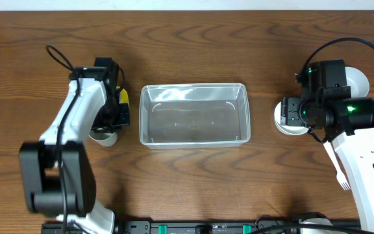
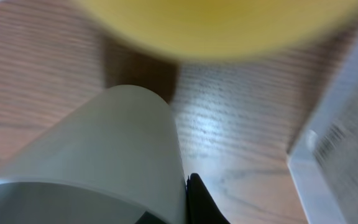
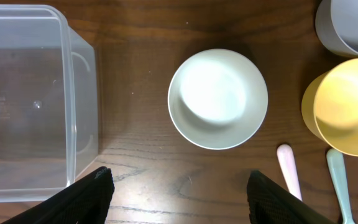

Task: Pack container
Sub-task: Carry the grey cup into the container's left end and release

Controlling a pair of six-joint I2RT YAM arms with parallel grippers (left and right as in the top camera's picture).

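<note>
I should set the grey cup inside the clear container's far corner (image 1: 161, 106) nearest the yellow object with my left gripper.
The clear container (image 1: 193, 115) sits empty mid-table; its corner shows in the left wrist view (image 2: 347, 137) and its end in the right wrist view (image 3: 73, 93). My left gripper (image 1: 109, 123) is low at a grey cup (image 1: 104, 137) left of the container. One black finger (image 2: 201, 202) presses on the outside of the cup's wall (image 2: 104, 155); the other finger is mostly hidden. My right gripper (image 3: 179, 199) is open and empty, above a white bowl (image 3: 218, 98) right of the container (image 1: 289, 125).
A blurred yellow object (image 2: 229, 25) lies just beyond that grey cup (image 1: 124, 97). By the bowl stand a yellow cup (image 3: 344, 106) and a grey cup (image 3: 350, 25), with a pink utensil (image 3: 289, 171) and a pale green one (image 3: 339, 180). A white fork (image 1: 336, 166) lies front right.
</note>
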